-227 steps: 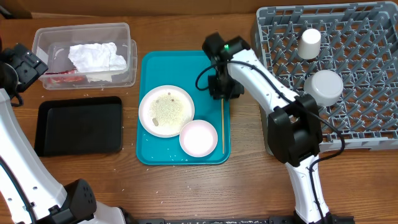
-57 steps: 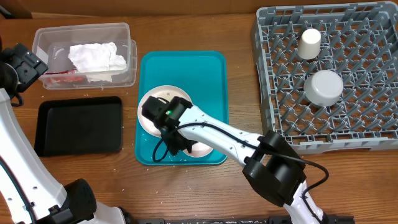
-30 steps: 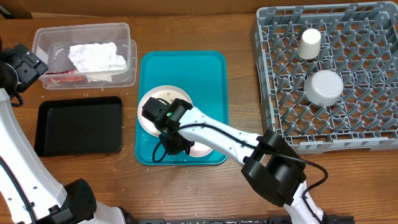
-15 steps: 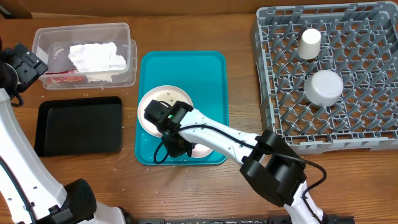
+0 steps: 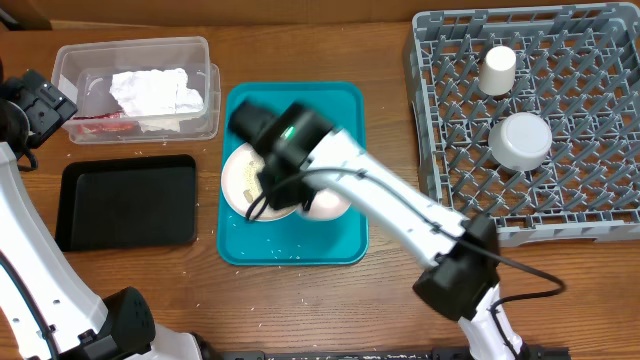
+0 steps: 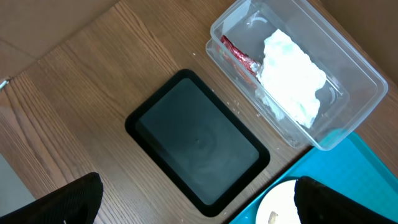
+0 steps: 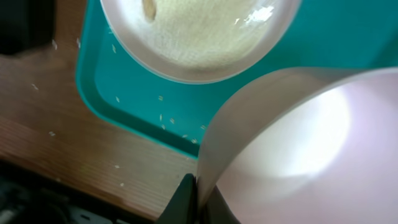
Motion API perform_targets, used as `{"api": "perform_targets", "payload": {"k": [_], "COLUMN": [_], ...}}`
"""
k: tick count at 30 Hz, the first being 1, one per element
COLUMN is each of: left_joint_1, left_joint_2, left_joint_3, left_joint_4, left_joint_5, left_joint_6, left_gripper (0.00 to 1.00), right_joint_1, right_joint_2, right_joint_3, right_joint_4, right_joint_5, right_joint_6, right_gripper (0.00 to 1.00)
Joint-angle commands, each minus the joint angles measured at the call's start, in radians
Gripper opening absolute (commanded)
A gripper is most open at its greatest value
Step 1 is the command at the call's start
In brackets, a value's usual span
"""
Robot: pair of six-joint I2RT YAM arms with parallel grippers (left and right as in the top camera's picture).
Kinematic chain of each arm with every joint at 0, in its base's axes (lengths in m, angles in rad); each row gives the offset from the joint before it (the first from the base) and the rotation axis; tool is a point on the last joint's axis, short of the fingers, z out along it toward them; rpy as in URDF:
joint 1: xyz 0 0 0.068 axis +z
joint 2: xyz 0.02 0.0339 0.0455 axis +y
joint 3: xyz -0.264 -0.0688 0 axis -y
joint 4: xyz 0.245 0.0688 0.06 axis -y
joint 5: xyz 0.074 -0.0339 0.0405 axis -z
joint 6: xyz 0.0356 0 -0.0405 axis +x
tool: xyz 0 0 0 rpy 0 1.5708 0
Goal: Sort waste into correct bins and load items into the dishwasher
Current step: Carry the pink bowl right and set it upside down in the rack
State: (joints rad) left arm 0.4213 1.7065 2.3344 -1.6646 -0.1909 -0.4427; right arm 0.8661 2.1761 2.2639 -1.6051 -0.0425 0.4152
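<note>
The pink bowl, now tilted above the teal tray, will go from my right gripper into the grey rack (image 5: 564,85) beside the cup, just beyond the white bowl.
My right gripper (image 7: 198,202) is shut on the rim of the pink bowl and holds it tilted above the teal tray (image 5: 340,110). This bowl also shows in the overhead view (image 5: 326,205). The white plate (image 5: 240,178) lies on the tray with whitish rice (image 7: 199,31) on it. The clear tub (image 5: 70,60) holds the white napkin (image 5: 155,90) and the red packet (image 5: 100,120). The black tray (image 5: 125,205) sits in front of the tub. My left gripper (image 6: 199,199) is open and empty, high above the black tray (image 6: 199,143). The cup (image 5: 497,70) and white bowl (image 5: 520,140) stand upside down in the grey rack (image 5: 580,200).
Loose rice grains (image 7: 161,99) lie scattered on the teal tray's near corner and on the wooden table (image 7: 56,134) beside it. The rack fills the right side of the table. My right arm stretches from the front right across the teal tray.
My right gripper, low at the pink bowl's near-left rim before, has risen and swung toward the back of the tray with the pink bowl held in it. The left arm has not moved.
</note>
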Motion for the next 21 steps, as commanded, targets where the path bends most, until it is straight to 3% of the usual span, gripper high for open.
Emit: {"api": "perform_targets", "payload": {"k": [1,10,21], "left_joint_1": [0.004,0.004,0.004], "left_joint_2": [-0.012,-0.012,-0.012], "left_joint_3": [0.0,0.0,0.0], "left_joint_4": [0.0,0.0,0.0], "left_joint_5": [0.005,0.005,0.005], "left_joint_6": [-0.01,-0.01,-0.01], "left_gripper": [1.0,1.0,1.0], "right_joint_1": [-0.137,-0.583,-1.009], "right_joint_2": [-0.022,-0.155,-0.269], "right_joint_3": [0.187,0.246,0.242], "right_joint_4": [-0.089,-0.089,-0.089], "right_joint_5": [0.061,-0.196,-0.2], "right_joint_6": [0.004,-0.03,-0.11], "right_gripper": [0.04,0.04,0.04]}}
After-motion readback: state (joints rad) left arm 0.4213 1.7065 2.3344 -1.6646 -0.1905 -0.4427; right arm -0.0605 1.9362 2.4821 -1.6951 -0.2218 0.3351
